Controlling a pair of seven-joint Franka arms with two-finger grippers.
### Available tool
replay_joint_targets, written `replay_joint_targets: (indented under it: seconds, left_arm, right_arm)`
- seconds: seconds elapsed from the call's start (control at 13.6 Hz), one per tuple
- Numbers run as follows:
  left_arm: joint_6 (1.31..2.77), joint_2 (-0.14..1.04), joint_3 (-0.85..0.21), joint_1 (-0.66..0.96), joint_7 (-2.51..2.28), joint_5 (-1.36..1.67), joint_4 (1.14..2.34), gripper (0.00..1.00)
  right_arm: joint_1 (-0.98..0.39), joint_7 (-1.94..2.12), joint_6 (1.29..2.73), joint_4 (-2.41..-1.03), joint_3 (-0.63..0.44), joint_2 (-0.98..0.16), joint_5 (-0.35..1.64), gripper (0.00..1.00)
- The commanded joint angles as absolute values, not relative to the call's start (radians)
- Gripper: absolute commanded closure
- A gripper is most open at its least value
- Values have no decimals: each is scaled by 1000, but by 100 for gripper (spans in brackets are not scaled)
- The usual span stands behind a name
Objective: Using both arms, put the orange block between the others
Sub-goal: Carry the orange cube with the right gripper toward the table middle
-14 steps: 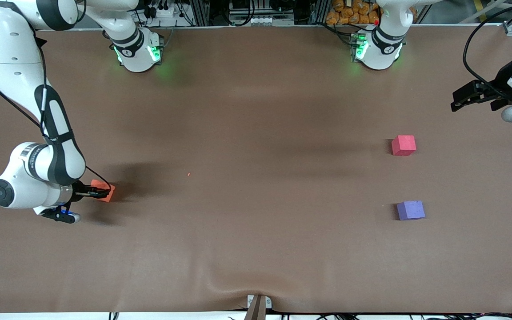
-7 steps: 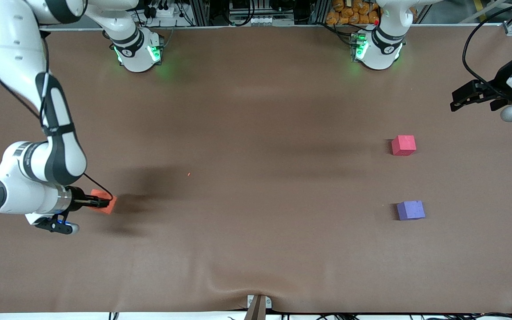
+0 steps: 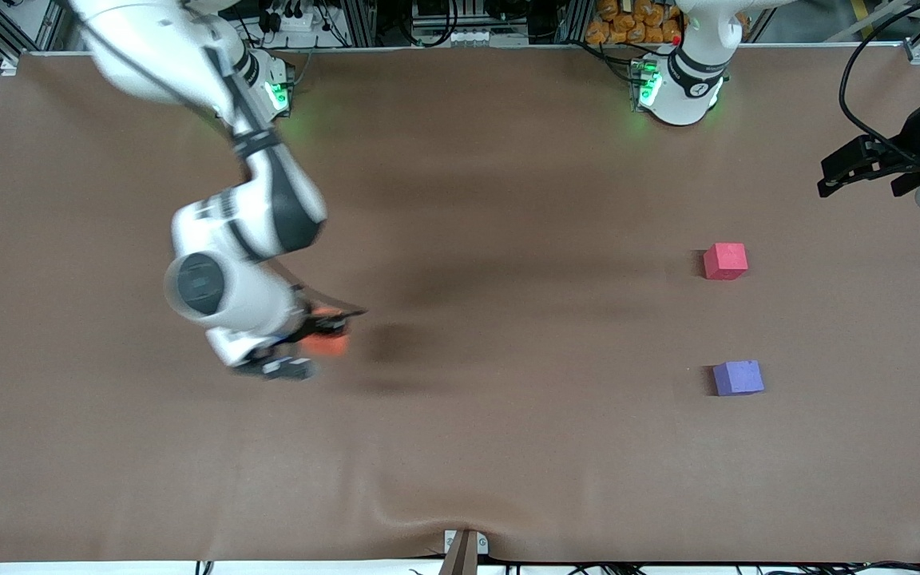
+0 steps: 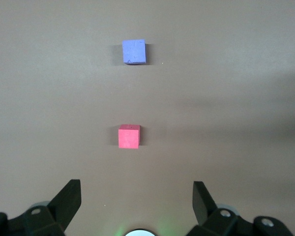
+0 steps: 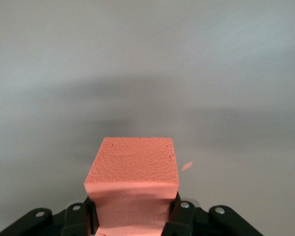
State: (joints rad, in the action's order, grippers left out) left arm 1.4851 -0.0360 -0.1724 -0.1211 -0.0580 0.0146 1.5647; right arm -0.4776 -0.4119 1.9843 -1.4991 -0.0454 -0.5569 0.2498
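My right gripper will let go of the orange block in the middle of the table, on bare brown cloth about level with the pinkish-red block (image 3: 477,284).
The orange block (image 3: 331,344) hangs above the table, gripped at both sides by my right gripper (image 3: 334,326), which is shut on it. In the right wrist view the orange block (image 5: 133,169) sticks out from between the fingers of the right gripper (image 5: 132,216), over bare brown cloth. The pinkish-red block (image 3: 725,261) and the purple block (image 3: 738,378) lie toward the left arm's end, the purple one nearer the front camera, a gap between them. My left gripper (image 3: 834,177) hovers open near that end, looking down on the pinkish-red block (image 4: 129,136) and purple block (image 4: 134,51); the left gripper (image 4: 136,190) is empty.
A brown cloth (image 3: 508,200) covers the table, with a wrinkle and a small bracket (image 3: 464,548) at the front edge. The two green-lit arm bases (image 3: 677,84) stand along the top edge. A tiny orange fleck (image 5: 187,166) lies on the cloth.
The right arm has lifted the orange block off the table and swung it from the right arm's end toward the middle. The left gripper has barely shifted.
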Motion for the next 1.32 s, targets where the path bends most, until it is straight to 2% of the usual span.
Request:
replay_joint_targets:
  seconds: [0.0, 0.29, 0.59, 0.73, 0.81, 0.95, 1.03, 1.25]
  left_arm:
    - [1465, -43, -176, -129, -29, 0, 1555, 0]
    - [1466, -35, -175, -133, -17, 2, 1563, 0]
    - [1468, -28, -178, -127, -20, 3, 1562, 0]
    - [1473, -22, -181, -124, -21, 3, 1562, 0]
    - [1473, -15, -183, -123, -23, 5, 1562, 0]
    - [1474, 3, -189, -120, -29, 3, 1563, 0]
    - [1474, 6, -195, -121, -31, 2, 1563, 0]
    - [1476, 41, -219, -118, -46, 3, 1565, 0]
  right_arm:
    - [-558, -402, 2014, -1511, -58, -580, 400, 55]
    - [-715, -413, 2094, -1513, -60, -669, 506, 53]
    - [-765, -408, 2166, -1511, -58, -725, 523, 51]
    - [-776, -408, 2189, -1511, -58, -741, 557, 47]
    - [-778, -408, 2213, -1511, -60, -745, 569, 42]
    - [-778, -405, 2233, -1513, -58, -746, 569, 16]
    - [-775, -403, 2233, -1513, -60, -746, 569, 0]
    - [-756, -394, 2230, -1511, -61, -733, 566, 0]
